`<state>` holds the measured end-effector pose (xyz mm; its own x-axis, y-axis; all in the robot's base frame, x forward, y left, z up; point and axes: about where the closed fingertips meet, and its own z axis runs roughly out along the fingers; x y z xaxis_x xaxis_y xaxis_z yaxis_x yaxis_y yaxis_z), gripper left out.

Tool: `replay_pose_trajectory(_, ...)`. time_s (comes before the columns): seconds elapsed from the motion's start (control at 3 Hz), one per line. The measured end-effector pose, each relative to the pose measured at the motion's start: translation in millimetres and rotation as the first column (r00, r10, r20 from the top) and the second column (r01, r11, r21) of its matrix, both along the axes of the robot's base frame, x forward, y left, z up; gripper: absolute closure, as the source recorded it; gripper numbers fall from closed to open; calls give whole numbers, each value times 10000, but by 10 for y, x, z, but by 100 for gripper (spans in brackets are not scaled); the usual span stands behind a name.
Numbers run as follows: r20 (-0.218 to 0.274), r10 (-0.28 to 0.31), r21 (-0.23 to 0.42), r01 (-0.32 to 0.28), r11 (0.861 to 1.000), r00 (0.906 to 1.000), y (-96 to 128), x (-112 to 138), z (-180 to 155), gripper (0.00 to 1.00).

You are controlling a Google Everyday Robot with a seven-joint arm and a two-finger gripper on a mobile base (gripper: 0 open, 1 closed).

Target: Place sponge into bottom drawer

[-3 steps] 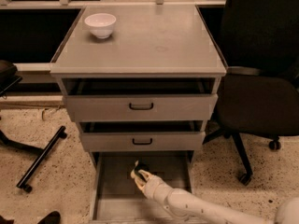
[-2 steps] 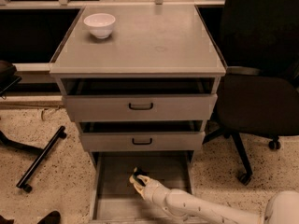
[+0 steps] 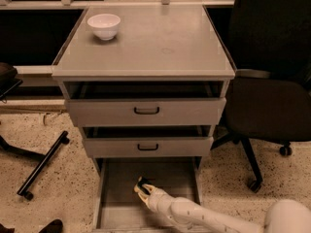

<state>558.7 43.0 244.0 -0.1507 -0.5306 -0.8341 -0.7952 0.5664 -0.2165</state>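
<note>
The robot's gripper should first lower the sponge, now still well above the drawer's bottom, and then release it close to the middle of the bottom drawer's grey bottom [image 3: 140, 194].
The bottom drawer [image 3: 172, 177] is pulled open at the foot of the grey cabinet, and its plain grey tray interior shows. My gripper [image 3: 144, 190] reaches into it from the lower right on a white arm and is still well above the drawer floor, left of centre. It is shut on the sponge [image 3: 141, 183], a small dark block with a pale yellow side at the gripper's tip. I cannot tell whether the sponge touches the drawer floor.
Two shallower drawers with black handles [image 3: 146, 110] [image 3: 147, 147] stand slightly open above the bottom drawer and overhang its back. A white bowl [image 3: 103, 25] sits on the cabinet top at the back left. A black office chair [image 3: 272, 106] stands on the right. A black chair leg [image 3: 41, 165] lies on the floor to the left.
The gripper with the sponge has moved down inside the bottom drawer, toward the drawer floor. Nothing else has moved.
</note>
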Motion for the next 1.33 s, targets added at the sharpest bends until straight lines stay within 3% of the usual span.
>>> replay_pose_trajectory(0.33, -1431, 275, 240, -244, 9994, 9893, 207, -64, -859, 100)
replay_pose_trajectory(0.67, -2144, 391, 424, -307, 9986, 9760, 251, -22, -1236, 100)
replay_pose_trajectory(1.33, -2232, 403, 449, -310, 9985, 9740, 255, -11, -1232, 100)
